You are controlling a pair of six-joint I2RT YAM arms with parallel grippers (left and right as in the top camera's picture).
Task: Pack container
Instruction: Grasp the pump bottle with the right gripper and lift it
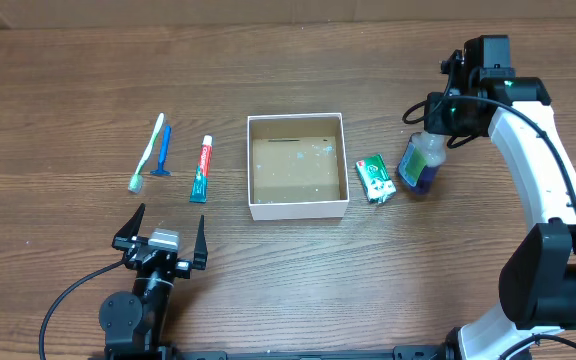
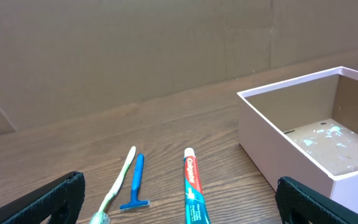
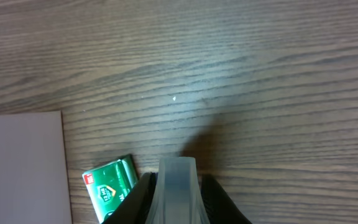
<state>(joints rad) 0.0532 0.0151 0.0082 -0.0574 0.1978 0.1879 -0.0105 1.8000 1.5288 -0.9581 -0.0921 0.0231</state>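
I will release the bottle with my right gripper inside the container, in its back corner (image 1: 272,154) nearest the toothpaste tube.
The container (image 1: 297,208), a shallow square box with white walls and a brown inside, sits mid-table and holds nothing; it also shows in the left wrist view (image 2: 272,143). Left of it lie a toothpaste tube (image 1: 201,169), a blue razor (image 1: 164,150) and a toothbrush (image 1: 147,152). Right of it lie a green packet (image 1: 375,179) and a small bottle of blue liquid (image 1: 421,165). My right gripper (image 1: 436,132) is shut on the bottle's clear cap (image 3: 178,186). My left gripper (image 1: 161,243) is open and empty, near the front edge below the toothpaste.
The wooden table (image 1: 68,80) stretches bare behind the items. The green packet (image 3: 107,186) lies just left of the held bottle, close to the box corner (image 3: 20,168).
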